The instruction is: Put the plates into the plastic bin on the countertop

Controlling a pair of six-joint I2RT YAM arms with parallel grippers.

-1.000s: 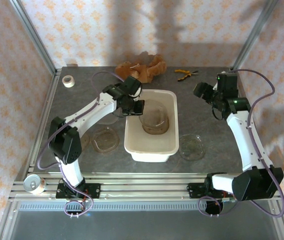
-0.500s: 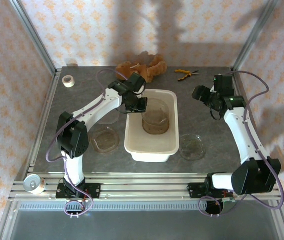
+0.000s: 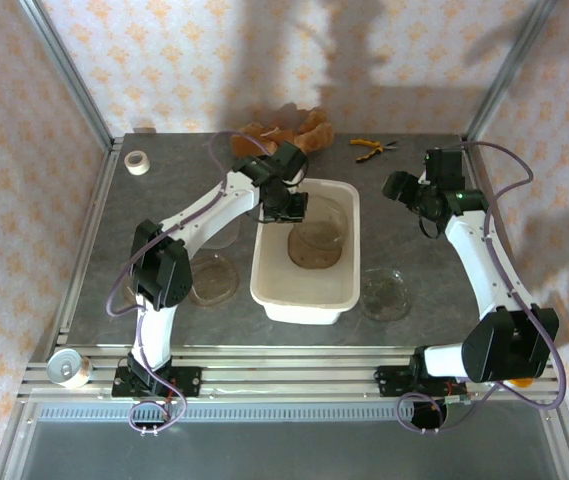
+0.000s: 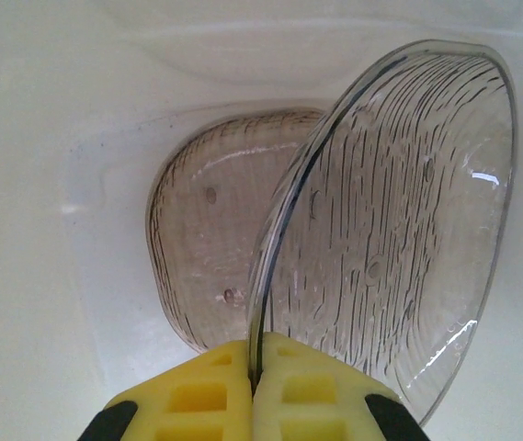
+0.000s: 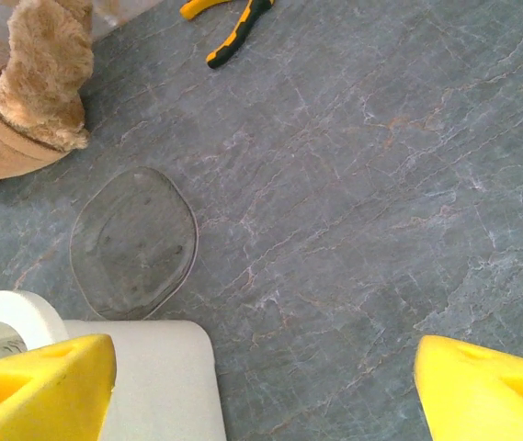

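Next, I let go of the clear brownish plate with my left gripper on top of the flat plate on the bin's bottom [image 3: 318, 246] [image 4: 270, 234].
The white plastic bin [image 3: 267, 283] stands mid-table on the dark countertop [image 3: 164, 200]. My left gripper [image 3: 289, 205] [image 4: 254, 367] is inside the bin's far left part, shut on the rim of a clear brownish plate [image 4: 399, 230] that stands tilted on edge. Another plate [image 3: 314, 248] [image 4: 206, 239] lies flat on the bin floor. Loose plates lie on the countertop left of the bin [image 3: 212, 278] and right of it [image 3: 385, 293]. My right gripper [image 3: 404, 188] [image 5: 261, 395] hovers open over bare countertop beside the bin's corner [image 5: 142, 377], near one more flat plate [image 5: 134, 241].
A brown plush toy [image 3: 284, 132] [image 5: 40, 83] sits behind the bin. Yellow pliers [image 3: 372, 147] [image 5: 229, 28] lie at the back right, a white tape roll [image 3: 136, 162] at the back left. A tin can [image 3: 67, 367] rests on the front rail.
My left gripper has carried the held plate to the right and farther back, within the bin. The right arm has shifted slightly.
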